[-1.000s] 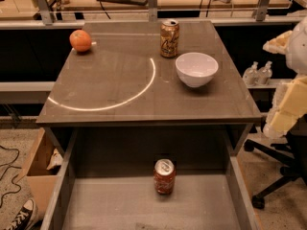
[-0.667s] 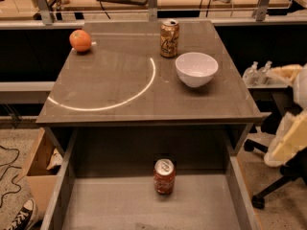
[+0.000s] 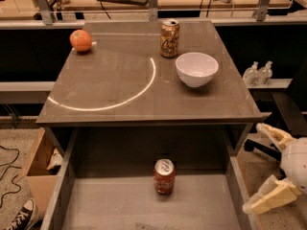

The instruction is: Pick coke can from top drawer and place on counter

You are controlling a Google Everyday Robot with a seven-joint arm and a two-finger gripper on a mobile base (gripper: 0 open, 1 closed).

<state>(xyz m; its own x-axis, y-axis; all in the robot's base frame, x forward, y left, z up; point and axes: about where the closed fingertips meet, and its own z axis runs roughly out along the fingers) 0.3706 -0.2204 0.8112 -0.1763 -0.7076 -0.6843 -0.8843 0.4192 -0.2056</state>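
The red coke can in the open top drawer is next, and my gripper will go to it and close around the middle of its body [image 3: 164, 182].
The red coke can [image 3: 164, 176] stands upright on the floor of the open top drawer [image 3: 120, 205], near the drawer's back wall and about at its middle. The counter [image 3: 144, 80] with a white curved arc lies above and behind the drawer. My gripper [image 3: 266, 169] is at the lower right, outside the drawer's right wall, well to the right of the can. Its two pale fingers [image 3: 271, 198] are spread apart and hold nothing.
On the counter stand a gold-tan can [image 3: 169, 39], a white bowl [image 3: 196, 69] and an orange [image 3: 80, 40]. A cardboard box [image 3: 36, 169] sits left of the drawer. Two small bottles [image 3: 258, 73] and a black chair [image 3: 288, 114] are at the right.
My gripper has dropped from beside the counter's right edge down to the level of the drawer, at the lower right. The can and the counter objects have not moved.
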